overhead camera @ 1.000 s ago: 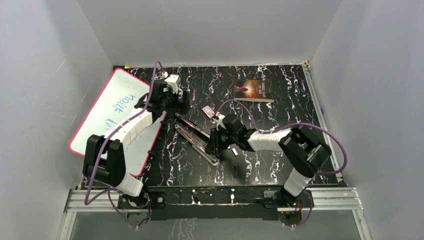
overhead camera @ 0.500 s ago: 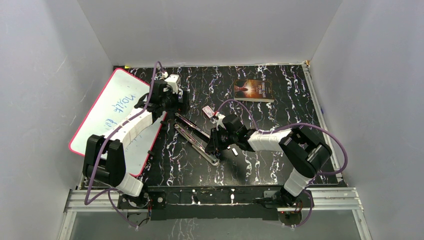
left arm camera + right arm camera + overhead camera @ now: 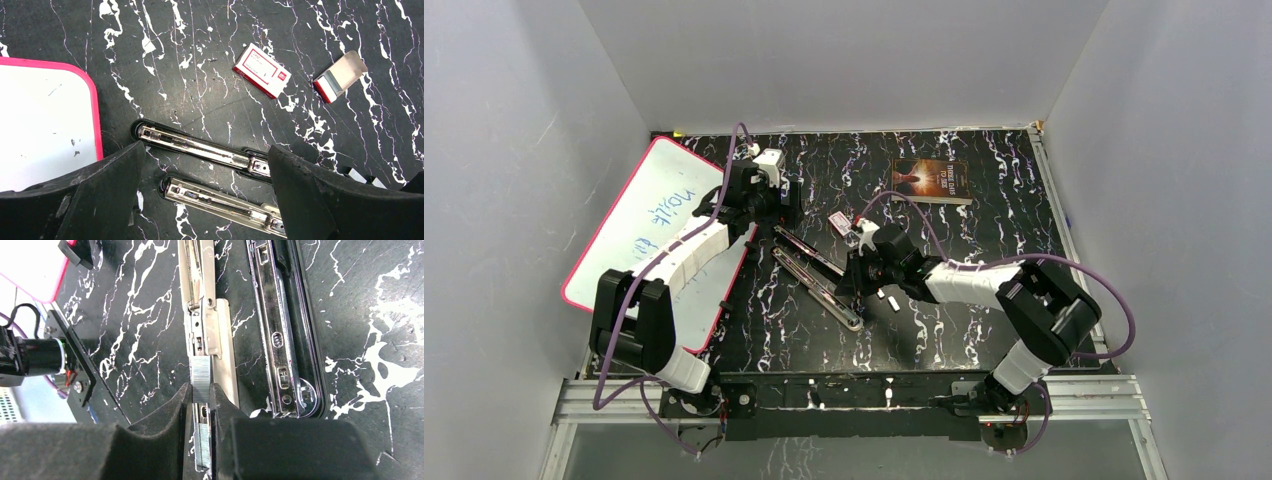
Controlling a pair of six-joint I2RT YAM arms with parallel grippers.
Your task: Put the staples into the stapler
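Note:
My right gripper needs to release the short silvery strip of staples on the bare table (image 3: 799, 349) (image 3: 147, 396) between the stapler and the front edge of the table.
Two staplers, one black and one beige, lie opened flat on the black marbled table, side by side. My right gripper (image 3: 201, 390) is shut on a short silvery strip of staples (image 3: 201, 377), held over the open magazine channel (image 3: 199, 300) of the beige stapler, near its hinge end. Another strip (image 3: 202, 450) lies in the channel between my fingers. A second, black stapler (image 3: 280, 330) lies to the right. In the top view my right gripper (image 3: 849, 290) is over the beige stapler's near end. My left gripper (image 3: 206, 167) is open and empty above the staplers' far ends (image 3: 195, 147).
A closed red-and-white staple box (image 3: 261, 70) and an open one (image 3: 340, 76) lie beyond the staplers. A pink-rimmed whiteboard (image 3: 654, 220) lies at the left and a book (image 3: 931, 181) at the back. A small white strip (image 3: 890, 300) lies by the right gripper.
My right arm's elbow has swung to the right and its wrist has shifted slightly toward the back; the gripper stays over the beige stapler. The left arm has not moved.

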